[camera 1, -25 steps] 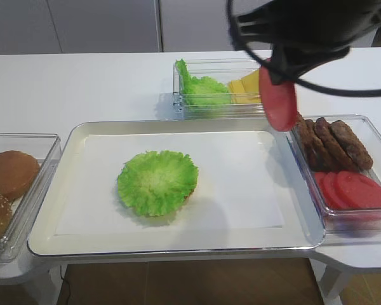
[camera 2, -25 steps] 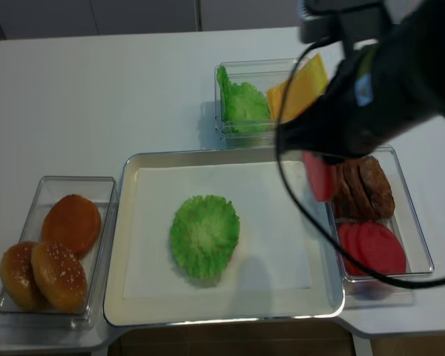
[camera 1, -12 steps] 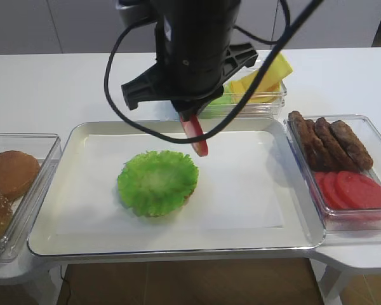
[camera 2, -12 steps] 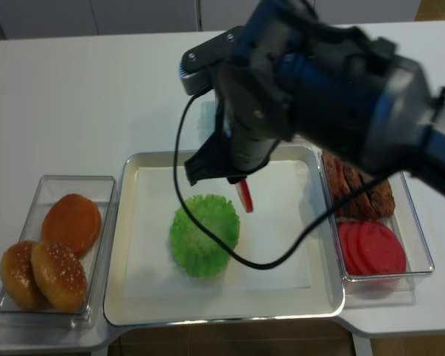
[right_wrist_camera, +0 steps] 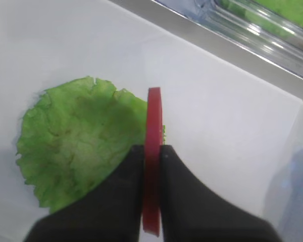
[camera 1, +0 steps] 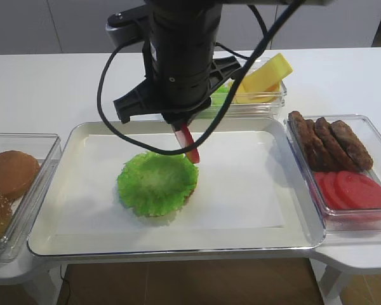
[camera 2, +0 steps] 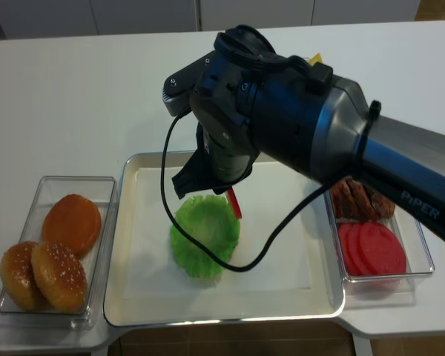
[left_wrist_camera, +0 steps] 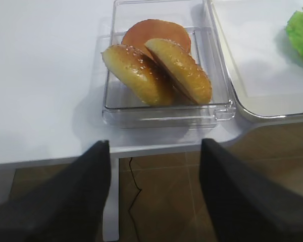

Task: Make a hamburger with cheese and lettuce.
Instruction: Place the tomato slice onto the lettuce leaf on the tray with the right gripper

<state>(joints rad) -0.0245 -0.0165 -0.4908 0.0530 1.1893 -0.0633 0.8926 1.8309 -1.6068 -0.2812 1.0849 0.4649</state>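
My right gripper should release the tomato slice on the lettuce, just off its middle (camera 2: 219, 232) (right_wrist_camera: 118, 155) toward the patties.
The hamburger (camera 1: 157, 183), a bun base under a frilly green lettuce disc (camera 2: 205, 236), lies on the paper-lined tray (camera 1: 178, 244). My right gripper (camera 1: 186, 141) is shut on a red tomato slice (right_wrist_camera: 154, 116), held on edge just above the lettuce's (right_wrist_camera: 76, 141) far right rim. The slice also shows in the realsense view (camera 2: 236, 202). The cheese (camera 1: 263, 76), yellow slices, leans in the clear bin at the back. My left gripper (left_wrist_camera: 154, 146) is open and empty, off the table's front edge by the bun bin; the exterior views do not show it.
A clear bin with three buns (left_wrist_camera: 156, 65) stands left of the tray (camera 2: 59, 252). The right bin holds brown patties (camera 1: 330, 140) and more tomato slices (camera 1: 352, 190). A green leaf bunch (right_wrist_camera: 288, 7) lies in the back bin. My right arm hides much of that bin.
My right arm has carried the tomato slice from over the right bin leftward across the tray, then down a little to the lettuce's rim.
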